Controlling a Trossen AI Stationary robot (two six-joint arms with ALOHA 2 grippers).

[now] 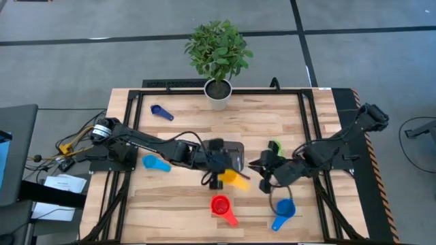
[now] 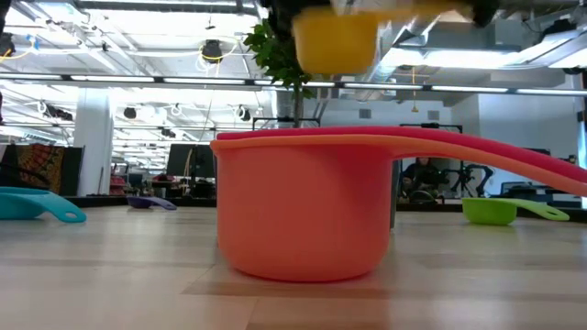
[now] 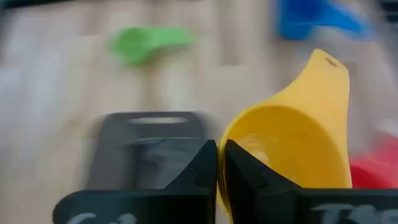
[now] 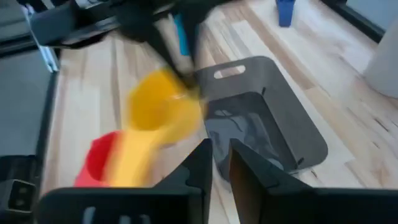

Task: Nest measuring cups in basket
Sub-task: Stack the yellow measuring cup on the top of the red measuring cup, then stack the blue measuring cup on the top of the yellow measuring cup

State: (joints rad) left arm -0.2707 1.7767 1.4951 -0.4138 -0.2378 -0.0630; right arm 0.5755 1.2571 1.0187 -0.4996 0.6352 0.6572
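Observation:
Next, my left gripper releases the yellow measuring cup inside the bowl of the red cup [image 1: 223,207] [image 3: 377,171].
The yellow measuring cup [image 1: 237,178] hangs in the air just near of the dark grey basket [image 1: 234,152], with my left gripper [image 1: 218,178] shut on it. In the low view the yellow cup [image 2: 335,41] floats above the red cup [image 2: 307,206]. My right gripper [image 4: 221,163] stands right of the yellow cup, its fingers slightly apart with nothing between them. The red cup [image 1: 221,206] and a blue cup [image 1: 283,211] lie on the near part of the table. The green cup [image 1: 274,146], a light blue cup [image 1: 155,163] and a dark blue cup [image 1: 161,112] lie farther off. My left gripper pinches the rim of the yellow cup's bowl [image 3: 225,140], on the side away from the handle. One finger [image 3: 249,180] looks to be inside the bowl, the other outside. The fingers slant down from the table's left. The cup is lifted clear, its handle [image 3: 326,81] pointing away from the gripper.
A white plant pot [image 1: 218,92] with a leafy plant stands at the table's far edge. Black frame rails [image 1: 310,116] run along the table's sides. Cables and papers lie left of the table. Bare wood shows between the basket and the light blue cup.

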